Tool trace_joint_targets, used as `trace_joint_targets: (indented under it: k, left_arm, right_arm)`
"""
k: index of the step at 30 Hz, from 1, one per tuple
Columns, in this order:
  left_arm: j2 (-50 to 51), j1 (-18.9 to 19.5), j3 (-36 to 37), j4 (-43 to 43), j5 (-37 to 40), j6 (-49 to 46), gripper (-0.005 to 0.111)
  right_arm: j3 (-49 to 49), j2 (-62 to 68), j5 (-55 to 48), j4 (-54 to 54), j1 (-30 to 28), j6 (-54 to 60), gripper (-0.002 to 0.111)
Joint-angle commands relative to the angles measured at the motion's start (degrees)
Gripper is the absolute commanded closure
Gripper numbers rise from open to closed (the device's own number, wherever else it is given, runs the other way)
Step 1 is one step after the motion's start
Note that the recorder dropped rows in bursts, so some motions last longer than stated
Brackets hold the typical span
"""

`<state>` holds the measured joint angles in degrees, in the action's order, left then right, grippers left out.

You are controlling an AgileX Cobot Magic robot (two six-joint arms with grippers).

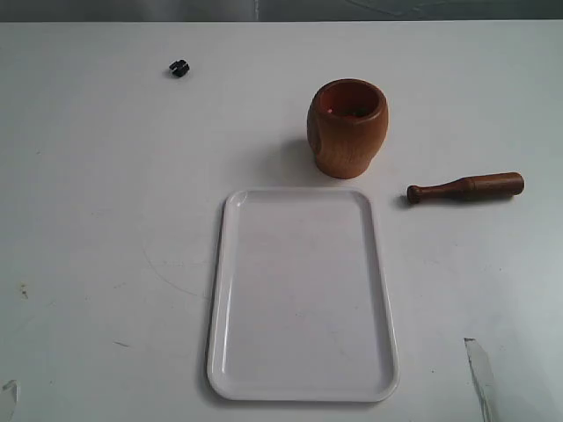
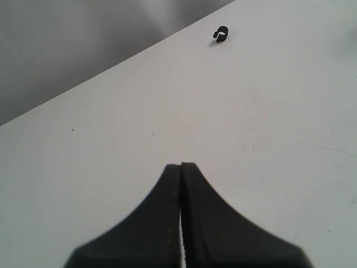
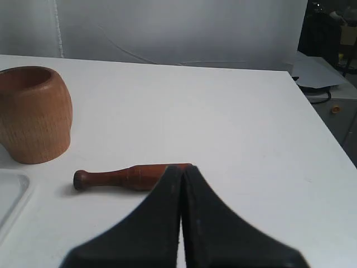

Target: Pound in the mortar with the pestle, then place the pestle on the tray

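Observation:
Next, my right gripper needs to go to the pestle's narrow neck (image 1: pixel 442 191) (image 3: pixel 108 178), between its knobbed end and its thick end, and close there.
The orange-brown mortar (image 1: pixel 347 127) stands upright on the white table behind the white tray (image 1: pixel 302 294); the right wrist view also shows the mortar (image 3: pixel 34 114) and a corner of the tray (image 3: pixel 8 195). The dark reddish pestle (image 1: pixel 464 187) lies flat to the mortar's right, knobbed end toward the tray. In the right wrist view the pestle (image 3: pixel 122 177) lies just beyond my shut, empty right gripper (image 3: pixel 182 169), whose tips hide its thick end. My left gripper (image 2: pixel 181 166) is shut with nothing in it, over bare table. Neither gripper shows in the exterior view.
A small black clip (image 1: pixel 179 68) lies at the far left of the table, also seen as the clip (image 2: pixel 221 34) ahead of the left gripper. The table's right edge (image 3: pixel 329 139) has a cabinet and cables beyond it.

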<state>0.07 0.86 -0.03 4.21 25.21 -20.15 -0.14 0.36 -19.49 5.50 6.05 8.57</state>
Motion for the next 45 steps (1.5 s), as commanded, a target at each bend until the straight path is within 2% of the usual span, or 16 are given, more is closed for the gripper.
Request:
trace_joint_targets:
  k: [1,8,18,26,29,33,38,40,42,45]
  left_arm:
    - [-0.1,-0.4,0.0,-0.4,-0.2,0.5,0.107]
    - [-0.1,-0.4,0.0,-0.4,-0.2,0.5,0.107]
    - [-0.1,-0.4,0.0,-0.4,-0.2,0.5,0.107]
    - [-0.1,-0.4,0.0,-0.4,-0.2,0.5,0.107]
    - [-0.1,-0.4,0.0,-0.4,-0.2,0.5,0.107]
    - [-0.1,-0.4,0.0,-0.4,-0.2,0.5,0.107]
    - [-0.1,-0.4,0.0,-0.4,-0.2,0.5,0.107]
    - [-0.1,-0.4,0.0,-0.4,-0.2,0.5,0.107]
    - [-0.1,-0.4,0.0,-0.4,-0.2,0.5,0.107]
    - [-0.1,-0.4,0.0,-0.4,-0.2,0.5,0.107]
  right_arm:
    - [0.1,-0.4,0.4,-0.5,0.2,0.0,0.108]
    - [0.1,-0.4,0.4,-0.5,0.2,0.0,0.108]
    - [0.1,-0.4,9.0,-3.4,0.2,1.7,0.108]
    - [0.1,-0.4,9.4,-3.4,0.2,1.8,0.108]
    - [0.1,-0.4,16.9,5.5,0.2,-1.7,0.108]
    - [0.1,-0.4,20.7,12.7,0.2,-1.7,0.108]
    - [0.1,-0.4,36.4,17.0,0.2,-6.0,0.108]
    - [0.1,-0.4,46.3,12.4,0.2,-6.8,0.108]
    - [0.1,-0.4,58.7,3.2,0.2,-9.4,0.108]
    - [0.1,-0.3,73.4,-2.0,0.2,-10.5,0.108]
